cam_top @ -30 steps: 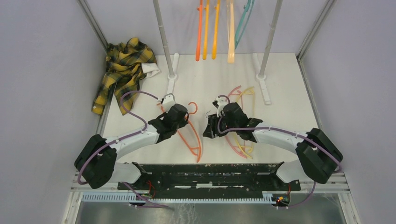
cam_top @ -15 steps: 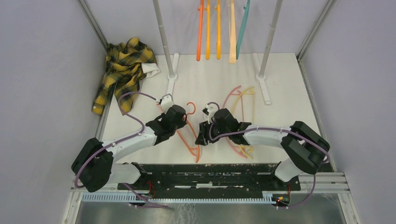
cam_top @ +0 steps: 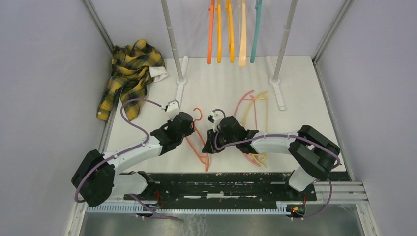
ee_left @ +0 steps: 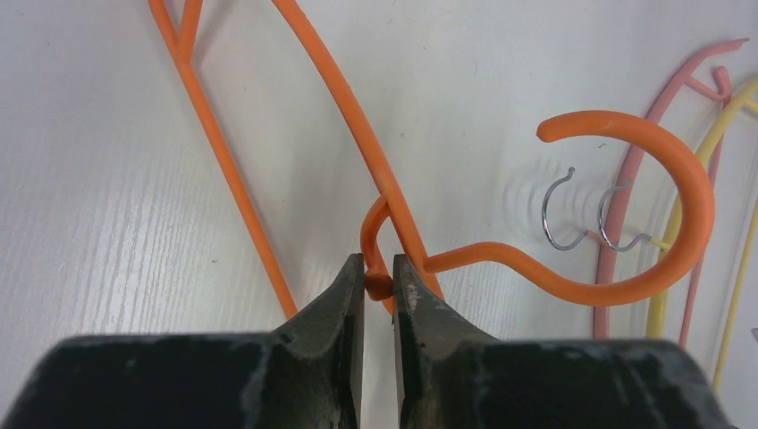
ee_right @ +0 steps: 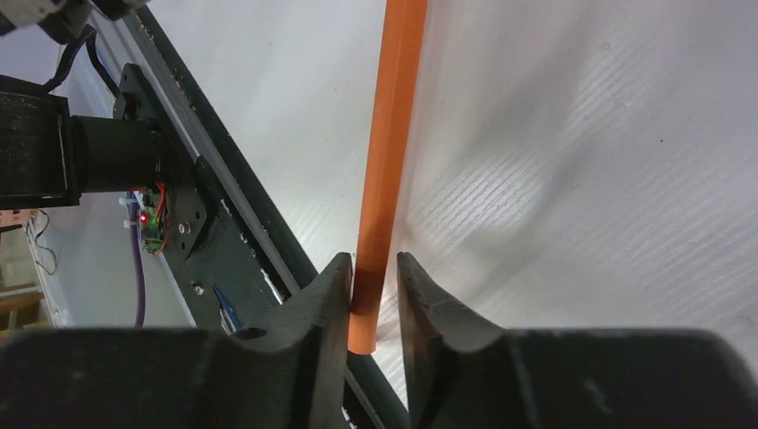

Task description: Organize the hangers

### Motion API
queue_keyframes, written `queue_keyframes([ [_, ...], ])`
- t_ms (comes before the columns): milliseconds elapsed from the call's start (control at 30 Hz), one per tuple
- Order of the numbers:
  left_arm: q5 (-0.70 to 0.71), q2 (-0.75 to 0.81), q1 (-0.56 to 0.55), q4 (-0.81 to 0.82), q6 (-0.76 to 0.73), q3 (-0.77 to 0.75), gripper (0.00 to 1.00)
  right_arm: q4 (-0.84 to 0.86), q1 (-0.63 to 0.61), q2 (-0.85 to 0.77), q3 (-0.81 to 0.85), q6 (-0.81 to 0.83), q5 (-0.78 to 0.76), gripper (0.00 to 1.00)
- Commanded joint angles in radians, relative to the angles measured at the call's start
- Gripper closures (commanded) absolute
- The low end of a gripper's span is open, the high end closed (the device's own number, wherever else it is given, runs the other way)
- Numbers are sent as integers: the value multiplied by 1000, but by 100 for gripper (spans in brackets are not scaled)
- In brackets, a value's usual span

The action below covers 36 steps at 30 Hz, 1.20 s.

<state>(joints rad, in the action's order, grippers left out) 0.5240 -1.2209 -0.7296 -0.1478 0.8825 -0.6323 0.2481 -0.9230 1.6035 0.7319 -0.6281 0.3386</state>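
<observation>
The orange hanger is pinched only by the small loop at its neck in my left gripper, so that gripper should take the hanger's thick bar (ee_left: 434,281) beside its hook before lifting.
An orange hanger (cam_top: 199,147) is held up over the white table between both arms, and its hook (ee_left: 688,206) curls to the right in the left wrist view. My left gripper (ee_left: 379,277) is shut on the small loop at the hanger's neck. My right gripper (ee_right: 371,273) straddles the end of the hanger's straight orange bar (ee_right: 389,134). The left finger touches the bar, and a thin gap shows at the right finger. Pink and pale yellow hangers (cam_top: 252,110) lie on the table, partly under the right arm. Several hangers (cam_top: 231,29) in orange, yellow-orange, pale and teal hang at the back.
A yellow-and-black plaid shirt (cam_top: 130,73) is heaped at the back left corner. Two grey upright poles (cam_top: 172,39) (cam_top: 285,39) stand on white feet. The black base rail (cam_top: 216,179) runs along the near edge. Two small metal hooks (ee_left: 572,214) show beside the pink hanger.
My right gripper has moved left to the orange hanger and its jaws have narrowed around the bar. The hanging hangers have swung back to straight. The left grip is unchanged.
</observation>
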Motion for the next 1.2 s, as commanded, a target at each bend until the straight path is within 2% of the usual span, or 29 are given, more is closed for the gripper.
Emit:
queue_keyframes([
  [0, 46, 36, 4, 30, -16, 9, 97, 83, -12, 21, 36, -14, 18, 70],
  [67, 47, 42, 4, 29, -16, 15, 97, 80, -14, 19, 37, -7, 8, 80],
  [167, 47, 51, 4, 18, -15, 17, 97, 49, -16, -1, 36, 14, -33, 87],
  [200, 45, 58, 4, 13, -14, 17, 93, 35, -17, -10, 35, 26, -48, 88],
  [267, 34, 73, 4, 4, -13, 19, 77, 13, -18, -27, 32, 41, -73, 91],
  [367, 2, 107, 4, -25, -1, 25, 62, -9, -20, -52, 28, 59, -101, 92],
  [467, -63, 161, 4, -36, 38, 51, 51, -34, -26, -71, 29, 76, -134, 93],
  [567, -121, 218, 4, -9, 86, 106, 43, -41, -32, -80, 38, 88, -153, 93],
  [733, -179, 257, 3, 48, 133, 157, 41, -67, -69, -71, 90, 113, -198, 94],
  [1167, -209, 236, 3, 96, 151, 135, 42, -110, -174, -22, 214, 141, -266, 94],
])
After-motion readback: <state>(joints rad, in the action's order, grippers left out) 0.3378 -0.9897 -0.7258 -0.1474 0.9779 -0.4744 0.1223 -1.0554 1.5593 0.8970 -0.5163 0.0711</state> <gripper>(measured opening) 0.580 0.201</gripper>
